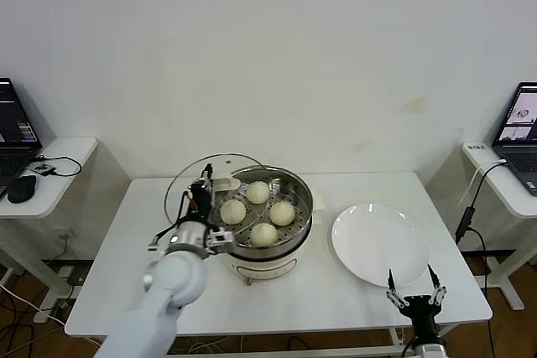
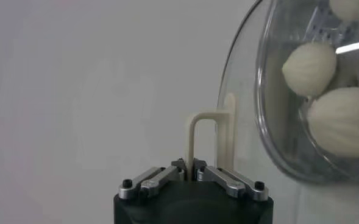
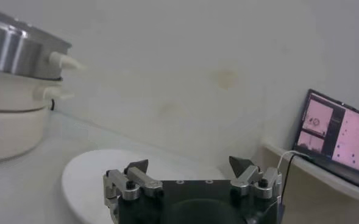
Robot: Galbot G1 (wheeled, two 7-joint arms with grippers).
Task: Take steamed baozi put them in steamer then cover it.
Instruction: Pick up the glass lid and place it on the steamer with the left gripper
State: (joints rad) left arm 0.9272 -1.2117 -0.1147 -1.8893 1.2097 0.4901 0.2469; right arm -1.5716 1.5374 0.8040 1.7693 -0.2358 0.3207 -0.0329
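Next, I release the clear glass cover, now held above the steamer's left part, with my left gripper on the steamer's round rim, over the pale baozi (image 1: 261, 209).
The steamer (image 1: 300, 193) stands mid-table on its white base, with several pale steamed baozi (image 1: 258, 193) on the perforated tray inside. The clear glass cover (image 1: 186, 184) is held above the steamer's left part. My left gripper (image 1: 205, 192) is shut on the cover's cream handle (image 1: 222, 180). In the left wrist view the jaws (image 2: 189, 165) pinch the thin handle (image 2: 194, 137), and the baozi (image 2: 310, 67) show through the cover's glass (image 2: 246, 103). My right gripper (image 1: 415, 291) waits open at the table's front right, holding nothing.
A flat white plate (image 1: 377, 245) lies right of the steamer, just beyond the right gripper (image 3: 190, 164). Side desks with laptops (image 1: 524, 123) stand at both sides, off the table. A wall runs behind the table.
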